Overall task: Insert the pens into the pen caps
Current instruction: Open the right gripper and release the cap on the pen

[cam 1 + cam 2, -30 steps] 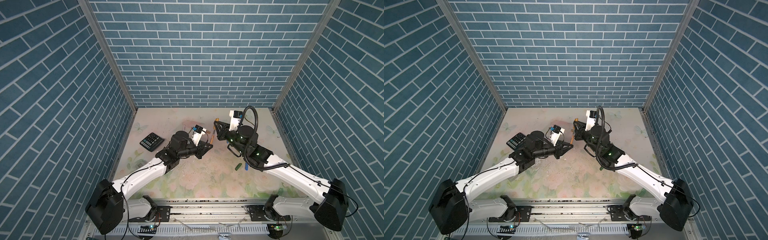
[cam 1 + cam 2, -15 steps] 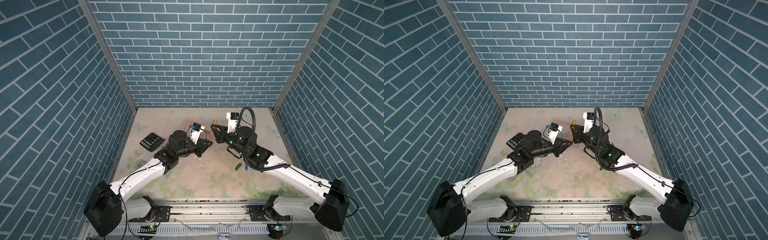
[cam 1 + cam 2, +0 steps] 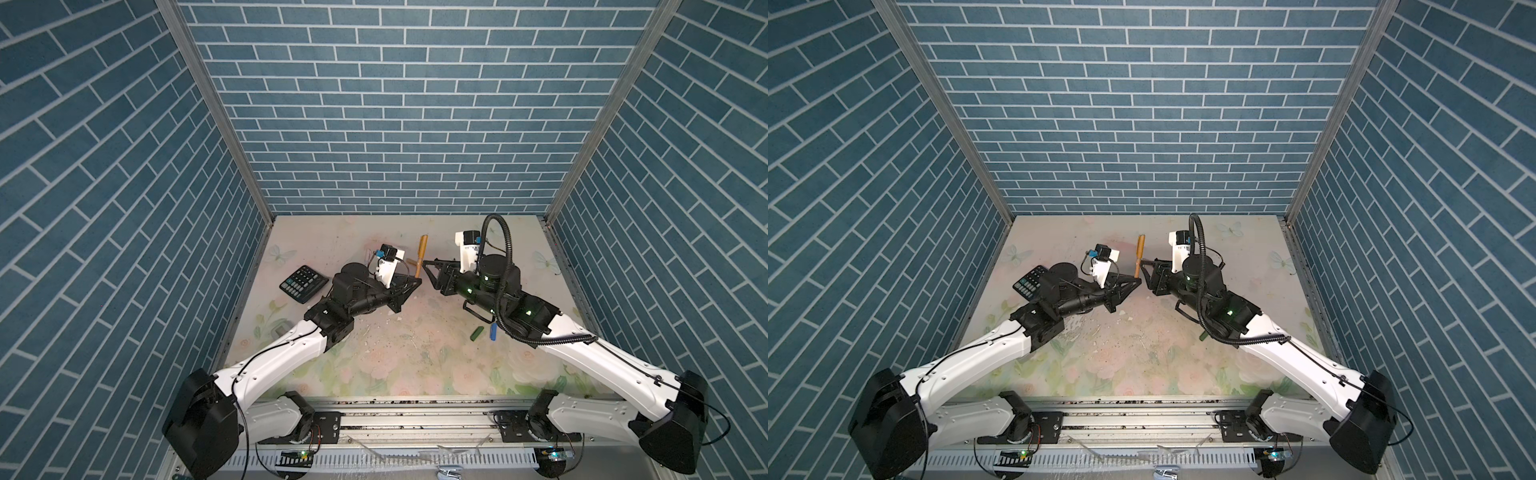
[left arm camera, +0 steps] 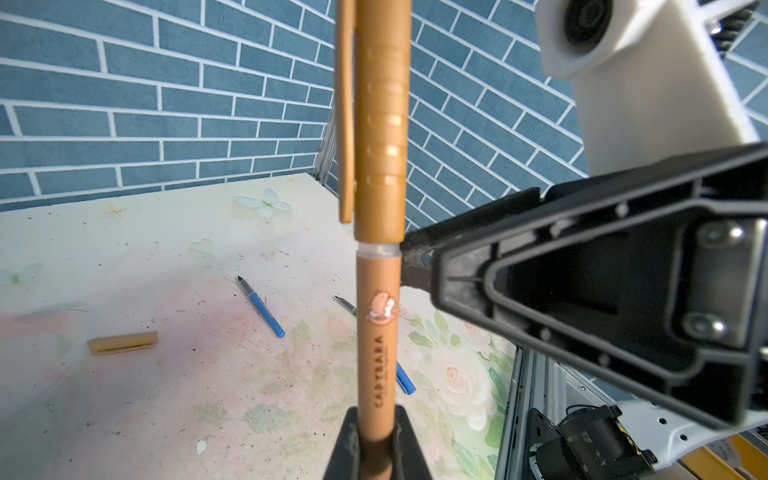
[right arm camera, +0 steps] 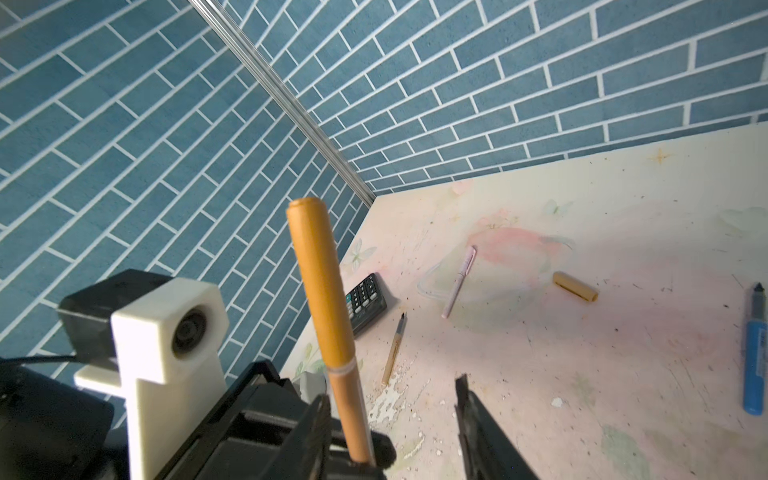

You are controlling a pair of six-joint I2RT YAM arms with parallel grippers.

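The gold-brown cap shows a pale ring where it meets the pen, so next my right gripper goes up, grips the cap's top end (image 3: 424,237) and pushes the cap down.
A gold-brown pen (image 4: 378,332) stands upright above the table, with a gold-brown pen cap (image 4: 380,124) seated on its top end. My left gripper (image 4: 376,436) is shut on the pen's lower end; in both top views it (image 3: 417,283) is near the table's middle. My right gripper (image 5: 390,407) is open. The capped pen (image 5: 328,299) stands between its jaws, close to one finger and not gripped. In a top view the right gripper (image 3: 426,266) is just right of the pen (image 3: 420,255).
On the table lie a loose gold-brown cap (image 5: 575,286), an uncapped gold-brown pen (image 5: 395,349), a pink pen (image 5: 459,280), a blue pen (image 5: 754,353) and a black calculator (image 3: 303,284). A dark green cap (image 3: 476,332) and a blue piece (image 3: 493,331) lie under the right arm.
My right gripper's jaws have opened off the gold-brown cap, which stays on the pen held by the left gripper. The pen has shifted slightly left.
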